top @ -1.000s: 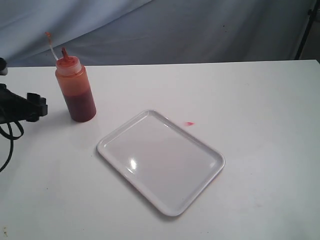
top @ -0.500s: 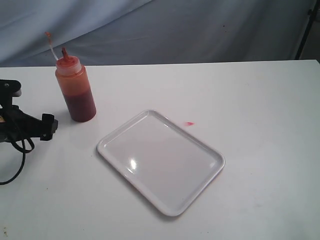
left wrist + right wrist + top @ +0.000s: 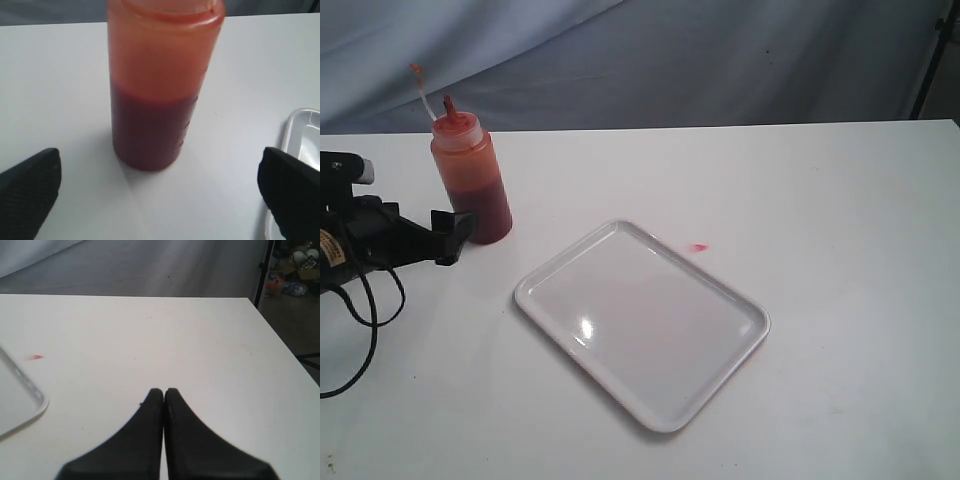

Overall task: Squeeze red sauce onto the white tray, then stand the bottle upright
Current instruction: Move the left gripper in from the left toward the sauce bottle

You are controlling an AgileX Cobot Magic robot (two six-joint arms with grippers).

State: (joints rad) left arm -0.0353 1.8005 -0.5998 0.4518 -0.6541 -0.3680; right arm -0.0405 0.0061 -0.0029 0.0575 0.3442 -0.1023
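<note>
My left gripper will grip the bottle around the lower half (image 3: 485, 207) (image 3: 150, 125), where the dark red sauce is.
The bottle (image 3: 471, 180) stands upright at the back left of the table, dark red sauce in its lower half, its nozzle and tethered tip cap on top. In the left wrist view the bottle (image 3: 160, 85) fills the middle, just ahead of the wide gap between the fingers. My left gripper (image 3: 455, 232) is open, its tips just short of the bottle's base, touching nothing. The white tray (image 3: 545, 280) lies bare in the middle of the table. A small spot of red sauce (image 3: 698, 247) is on the table beside the tray's far edge. My right gripper (image 3: 164, 392) is shut and holds nothing.
A grey cloth backdrop hangs behind the white table. The left arm's black cable (image 3: 360, 330) loops over the table at the left edge. The table's right edge (image 3: 280, 345) shows in the right wrist view, with a stand and clutter on the floor beyond.
My left gripper has moved right along the table, from the left edge to just short of the bottle's base. Bottle, tray and red spot have not moved.
</note>
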